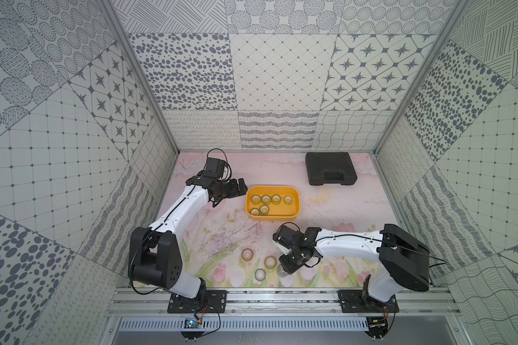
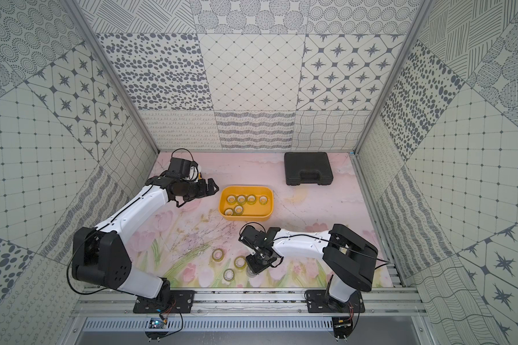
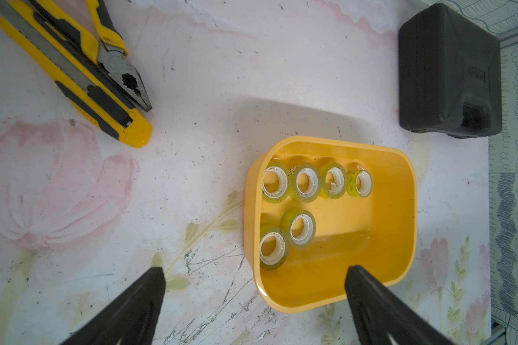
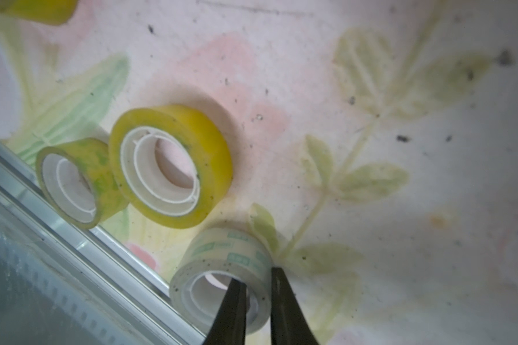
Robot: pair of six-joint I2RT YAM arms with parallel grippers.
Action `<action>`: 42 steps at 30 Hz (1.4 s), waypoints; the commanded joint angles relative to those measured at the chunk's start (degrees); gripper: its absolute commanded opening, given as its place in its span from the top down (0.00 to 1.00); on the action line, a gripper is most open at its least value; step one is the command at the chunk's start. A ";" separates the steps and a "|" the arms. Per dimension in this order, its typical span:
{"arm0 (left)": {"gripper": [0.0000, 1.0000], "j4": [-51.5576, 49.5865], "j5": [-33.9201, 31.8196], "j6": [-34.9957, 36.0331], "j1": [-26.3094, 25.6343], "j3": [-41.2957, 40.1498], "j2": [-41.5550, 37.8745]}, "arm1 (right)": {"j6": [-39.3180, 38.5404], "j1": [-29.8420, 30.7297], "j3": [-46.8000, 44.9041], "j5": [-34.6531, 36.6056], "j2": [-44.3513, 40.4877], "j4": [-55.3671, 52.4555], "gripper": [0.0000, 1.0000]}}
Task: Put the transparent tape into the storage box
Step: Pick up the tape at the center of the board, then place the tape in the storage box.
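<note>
I should use my right gripper to set the transparent tape down inside the yellow storage box [image 1: 277, 212], next to the front row of yellowish rolls.
The transparent tape [image 4: 222, 254] is a clear roll with green print, lying on the mat by the front rail. My right gripper [image 4: 257, 277] is shut on its wall, one finger inside the core and one outside. In both top views the gripper [image 1: 287, 265] hides most of this roll [image 2: 251, 272]. The yellow storage box [image 1: 271, 217] [image 2: 245, 217] sits mid-table with several yellowish rolls [image 3: 302, 182] inside. My left gripper [image 1: 242, 188] hovers open just left of the box [image 3: 413, 209], nothing between its fingers [image 3: 150, 286].
Three yellowish rolls [image 1: 247, 254] [image 1: 270, 262] [image 1: 260, 274] lie left of my right gripper, two close by [image 4: 171, 167] [image 4: 75, 182]. A black case [image 1: 331, 168] stands at the back right. A utility knife [image 3: 72, 77] and pliers [image 3: 117, 59] lie under my left arm.
</note>
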 commanded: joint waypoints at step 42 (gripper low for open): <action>0.01 0.04 -0.13 0.87 0.03 -0.10 -3.21 | -9.26 -22.72 40.67 6.35 27.46 -7.82 0.70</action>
